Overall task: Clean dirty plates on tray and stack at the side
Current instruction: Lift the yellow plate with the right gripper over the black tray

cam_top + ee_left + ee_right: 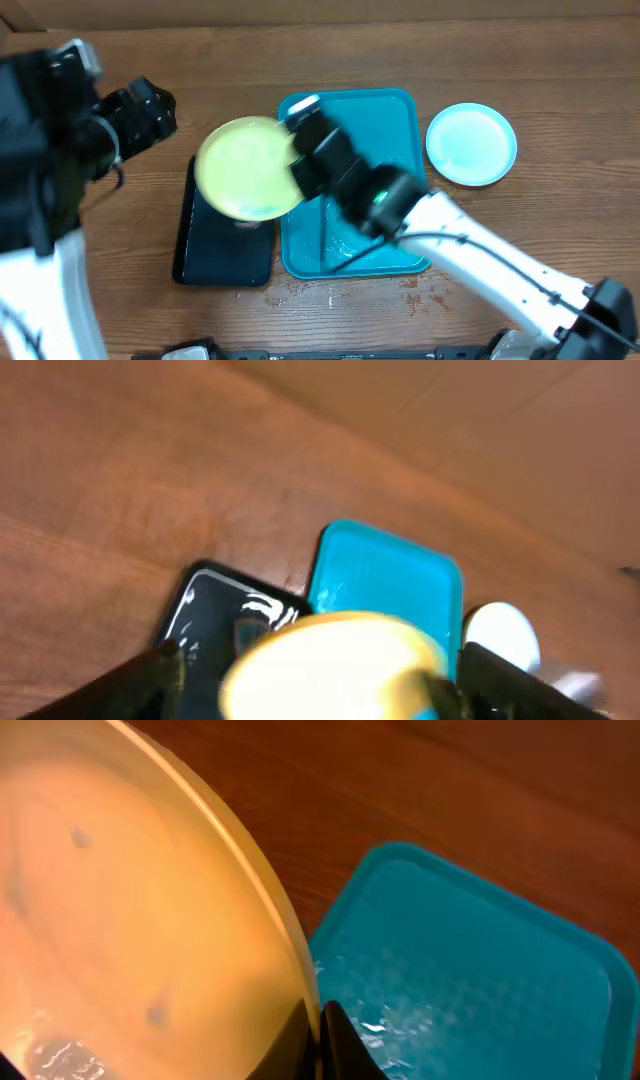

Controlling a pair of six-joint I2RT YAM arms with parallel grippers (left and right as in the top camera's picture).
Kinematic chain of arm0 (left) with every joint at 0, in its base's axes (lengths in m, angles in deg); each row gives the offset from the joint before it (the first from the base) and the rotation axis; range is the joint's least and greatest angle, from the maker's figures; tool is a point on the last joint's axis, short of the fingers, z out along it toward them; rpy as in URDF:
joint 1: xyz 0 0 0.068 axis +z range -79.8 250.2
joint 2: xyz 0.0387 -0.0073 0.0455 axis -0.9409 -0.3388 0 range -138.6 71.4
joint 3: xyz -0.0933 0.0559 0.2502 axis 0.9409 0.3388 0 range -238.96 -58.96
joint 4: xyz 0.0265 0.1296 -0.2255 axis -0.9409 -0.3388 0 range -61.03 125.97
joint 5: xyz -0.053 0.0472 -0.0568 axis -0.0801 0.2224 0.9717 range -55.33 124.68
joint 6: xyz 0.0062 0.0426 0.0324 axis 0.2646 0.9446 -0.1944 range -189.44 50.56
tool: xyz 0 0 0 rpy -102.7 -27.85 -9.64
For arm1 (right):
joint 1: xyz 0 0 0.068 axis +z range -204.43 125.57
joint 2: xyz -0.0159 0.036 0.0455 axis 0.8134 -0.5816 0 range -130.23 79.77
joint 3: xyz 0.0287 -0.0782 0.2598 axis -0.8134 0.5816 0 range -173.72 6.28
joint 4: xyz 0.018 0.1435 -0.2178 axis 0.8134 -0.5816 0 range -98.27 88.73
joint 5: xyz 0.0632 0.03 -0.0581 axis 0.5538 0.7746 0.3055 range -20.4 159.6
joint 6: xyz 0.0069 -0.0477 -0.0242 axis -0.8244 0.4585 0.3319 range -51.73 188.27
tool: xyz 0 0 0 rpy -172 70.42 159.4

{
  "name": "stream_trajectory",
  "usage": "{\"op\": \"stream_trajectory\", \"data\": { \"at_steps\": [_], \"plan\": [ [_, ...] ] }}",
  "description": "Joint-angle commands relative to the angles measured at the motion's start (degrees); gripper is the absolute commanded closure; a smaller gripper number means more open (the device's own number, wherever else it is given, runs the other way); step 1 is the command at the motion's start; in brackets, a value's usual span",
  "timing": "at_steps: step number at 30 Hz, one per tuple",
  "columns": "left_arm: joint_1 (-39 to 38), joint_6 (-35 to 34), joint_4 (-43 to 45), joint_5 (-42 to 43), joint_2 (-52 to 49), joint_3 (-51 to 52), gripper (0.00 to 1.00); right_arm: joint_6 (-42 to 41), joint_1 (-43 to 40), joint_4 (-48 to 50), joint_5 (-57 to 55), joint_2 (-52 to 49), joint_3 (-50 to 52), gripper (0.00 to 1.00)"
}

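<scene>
The robot's right gripper should release the pale yellow plate on top of the light-blue plate (471, 145) beside the turquoise tray.
My right gripper (293, 152) is shut on the rim of a plate (246, 168). It holds the plate tilted in the air, pale yellow inner face up, over the black tray and the left edge of the turquoise tray (400, 110). In the right wrist view the fingers (318, 1032) pinch the plate's edge (120, 920) above the wet tray (470, 970). A light-blue rimmed plate (471, 143) lies on the table right of the tray. My left gripper (158, 108) is open and empty at the far left. Its view shows the held plate (330, 670) and the tray (385, 575). A third plate is out of view.
A smaller black tray (222, 250) lies left of the turquoise tray, with a small grey thing (246, 222) on it, partly hidden under the held plate. Water drops lie on the wood by the tray's front edge (420, 290).
</scene>
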Motion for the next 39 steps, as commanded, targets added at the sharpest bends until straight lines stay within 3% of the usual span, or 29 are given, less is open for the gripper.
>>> {"op": "stream_trajectory", "data": {
  "at_steps": [1, 3, 10, 19, 39],
  "plan": [
    [0.3, 0.7, -0.4, -0.5, 4.0, -0.5, 0.09, 1.0, 5.3, 1.6, -15.0, -3.1, -0.4, 0.96],
    [0.3, 1.2, -0.3, -0.7, 5.7, -0.5, 0.00, 1.0, 7.8, 1.7, -20.2, -3.7, -0.4, 0.96],
    [0.3, 1.5, -0.3, -2.1, 8.3, -0.5, 0.00, 5.7, 17.4, 4.3, -39.0, -3.6, -0.4, 0.96],
    [0.3, 1.5, -0.3, -3.4, 7.1, -0.5, 0.00, 11.3, 24.2, 8.0, -50.1, -3.6, -0.4, 0.96],
    [0.3, 1.5, -0.3, -3.4, 5.2, -0.5, 0.00, 11.3, 25.1, 8.3, -51.9, -3.6, -0.4, 0.96]
  ]
}}
